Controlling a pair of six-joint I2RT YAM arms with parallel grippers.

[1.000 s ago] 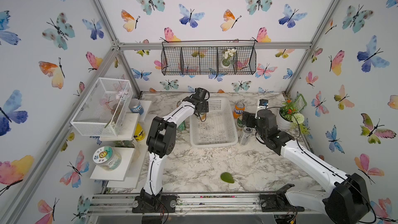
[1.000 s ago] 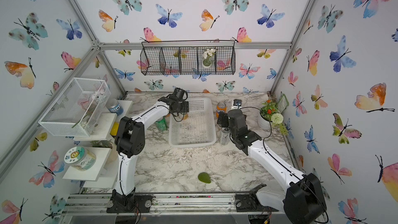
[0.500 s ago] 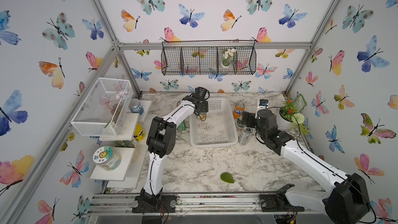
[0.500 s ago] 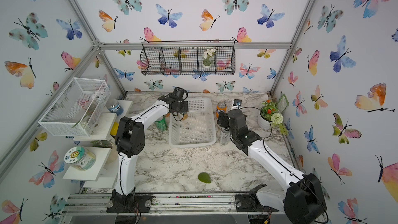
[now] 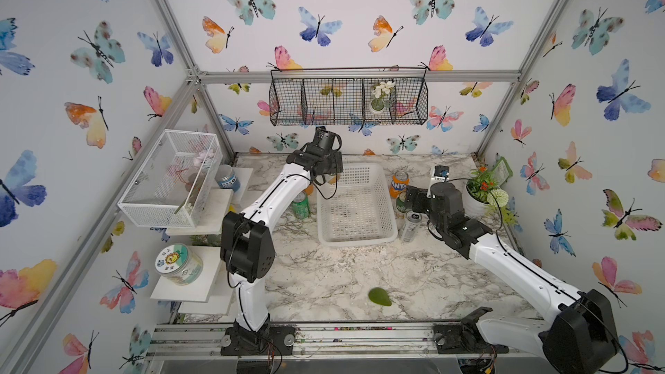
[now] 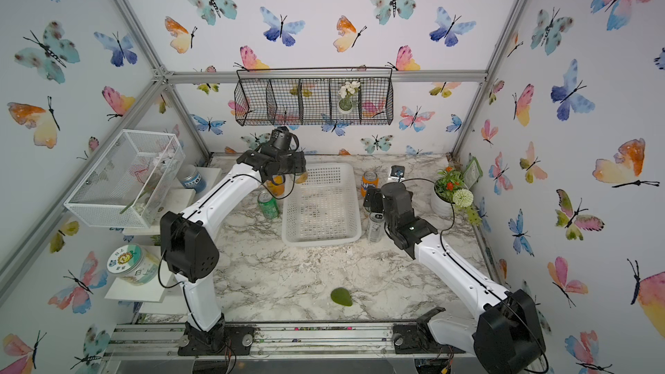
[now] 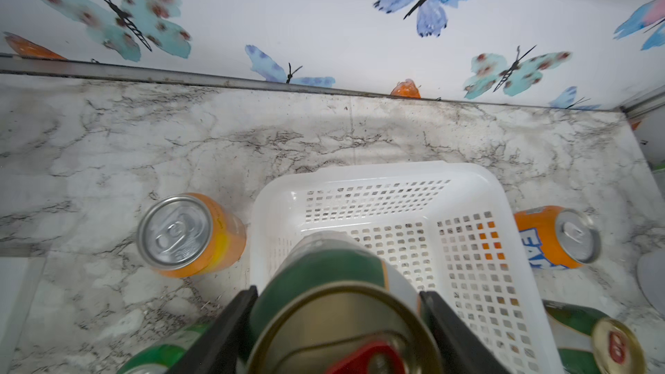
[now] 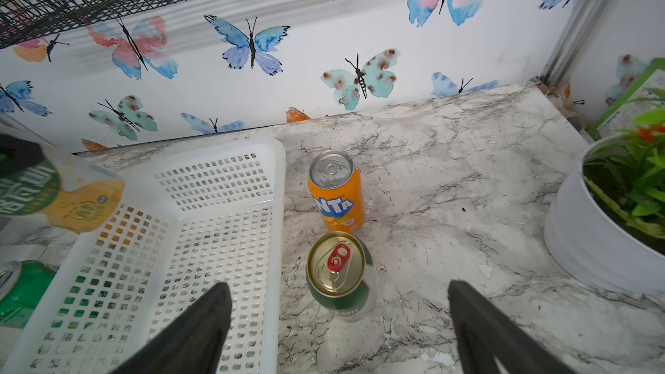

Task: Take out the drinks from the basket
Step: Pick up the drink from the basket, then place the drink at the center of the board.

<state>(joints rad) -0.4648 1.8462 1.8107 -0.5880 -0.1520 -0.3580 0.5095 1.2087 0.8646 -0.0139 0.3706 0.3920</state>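
Note:
Next, I let go of the dark green-and-cream can with my left gripper so that it rests in front of the bright green can (image 5: 304, 243).
My left gripper (image 7: 338, 304) is shut on a dark green-and-cream can (image 7: 324, 275) with a gold top, held over the far left corner of the white basket (image 5: 356, 241). No cans lie on the basket's floor. An orange can (image 7: 190, 235) and a bright green can (image 5: 300, 205) stand left of the basket. To its right stand the Fanta can (image 8: 336, 192), another dark green can (image 8: 340, 275) and a slim silver can (image 5: 410, 226). My right gripper (image 8: 336, 284) is open above that dark green can, its fingers on either side and apart from it.
A potted plant (image 5: 478, 196) stands at the right wall and a small white device (image 5: 440, 174) is mounted on the right arm. A green avocado-like object (image 5: 379, 296) lies near the front. Shelves on the left carry a mesh box (image 5: 172, 181) and jars. A black wire basket (image 5: 349, 102) hangs on the back wall.
My left gripper has tightened on the dark green can and shifted slightly to the left with it. The right arm has barely moved.

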